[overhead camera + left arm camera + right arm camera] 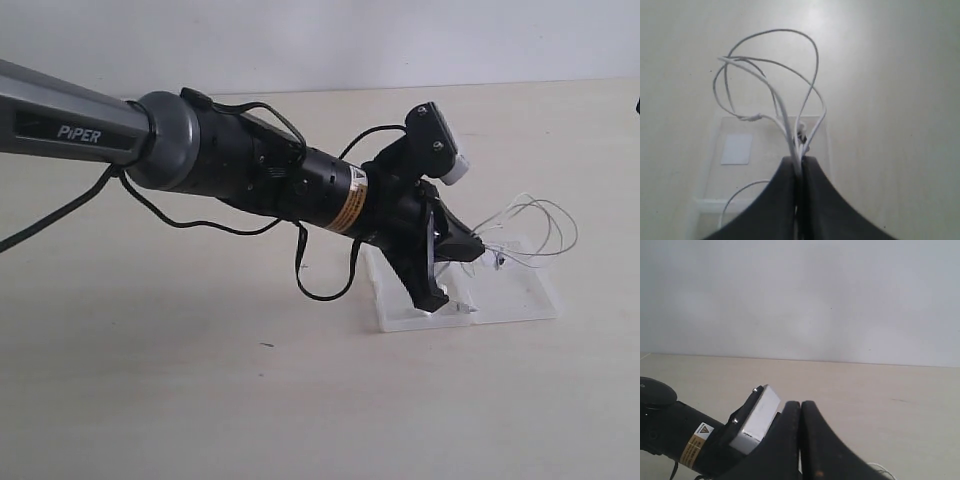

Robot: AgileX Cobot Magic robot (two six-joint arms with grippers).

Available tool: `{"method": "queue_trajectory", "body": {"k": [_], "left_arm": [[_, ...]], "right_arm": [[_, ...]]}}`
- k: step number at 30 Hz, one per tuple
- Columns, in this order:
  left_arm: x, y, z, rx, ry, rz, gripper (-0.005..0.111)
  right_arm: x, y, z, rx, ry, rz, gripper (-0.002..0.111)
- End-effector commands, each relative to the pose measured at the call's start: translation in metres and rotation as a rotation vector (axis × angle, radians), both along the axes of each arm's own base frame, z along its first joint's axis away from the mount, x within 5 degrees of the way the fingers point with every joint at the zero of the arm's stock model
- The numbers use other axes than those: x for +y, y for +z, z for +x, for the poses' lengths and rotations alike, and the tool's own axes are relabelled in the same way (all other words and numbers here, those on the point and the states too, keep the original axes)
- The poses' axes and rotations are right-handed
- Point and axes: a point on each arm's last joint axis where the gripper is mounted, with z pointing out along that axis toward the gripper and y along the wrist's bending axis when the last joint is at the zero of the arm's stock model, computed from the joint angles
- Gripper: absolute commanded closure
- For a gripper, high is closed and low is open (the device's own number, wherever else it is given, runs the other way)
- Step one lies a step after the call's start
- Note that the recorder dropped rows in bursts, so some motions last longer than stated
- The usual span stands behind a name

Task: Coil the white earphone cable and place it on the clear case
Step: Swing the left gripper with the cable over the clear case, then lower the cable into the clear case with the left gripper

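Observation:
My left gripper is going to release the white earphone cable across the middle seam of the open clear case (pixel 482 273) (pixel 771 186). The cable is now held just above the case.
The white earphone cable (pixel 771 87) stands up in several thin loops, and my left gripper (pixel 799 160) is shut on the gathered strands. In the exterior view the same loops (pixel 535 225) spread out past the gripper (pixel 478 245), just above the clear case (pixel 510 295). That case (pixel 765 170) lies flat and open beneath the jaws, with a white square sticker (pixel 736 149) on one half and one strand curving over it. Off to the side, my right gripper (pixel 800 404) is raised with its fingers pressed together and nothing between them.
The long left arm (pixel 250 165) with its black cables (pixel 320 280) reaches across the pale table from the left. Its wrist camera block (pixel 757 420) shows in the right wrist view. A plain wall stands behind the table.

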Motion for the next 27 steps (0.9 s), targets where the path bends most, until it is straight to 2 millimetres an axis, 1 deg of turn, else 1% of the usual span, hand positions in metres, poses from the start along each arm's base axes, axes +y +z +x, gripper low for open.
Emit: {"method": "queue_trajectory", "body": {"k": [1, 2, 5, 13, 19, 27], "left_arm": [[0.001, -0.010, 0.005, 0.006, 0.026, 0.024, 0.107], [0.001, -0.014, 0.005, 0.010, 0.025, 0.029, 0.107], [0.001, -0.016, 0.005, 0.013, 0.024, 0.029, 0.107], [0.000, -0.017, 0.006, 0.017, 0.028, 0.027, 0.107], [0.000, -0.022, 0.006, 0.042, 0.047, 0.025, 0.107], [0.001, -0.023, 0.007, 0.062, 0.067, 0.027, 0.107]], "right_arm": [[-0.001, -0.001, 0.000, -0.006, -0.003, -0.015, 0.108], [-0.001, -0.001, 0.000, -0.006, -0.003, -0.015, 0.108], [-0.001, -0.001, 0.000, -0.006, -0.003, -0.015, 0.108], [-0.001, -0.001, 0.000, -0.008, -0.001, -0.022, 0.108], [-0.001, -0.001, 0.000, -0.009, 0.000, -0.020, 0.108], [-0.001, -0.001, 0.000, -0.009, 0.000, -0.020, 0.108]]}}
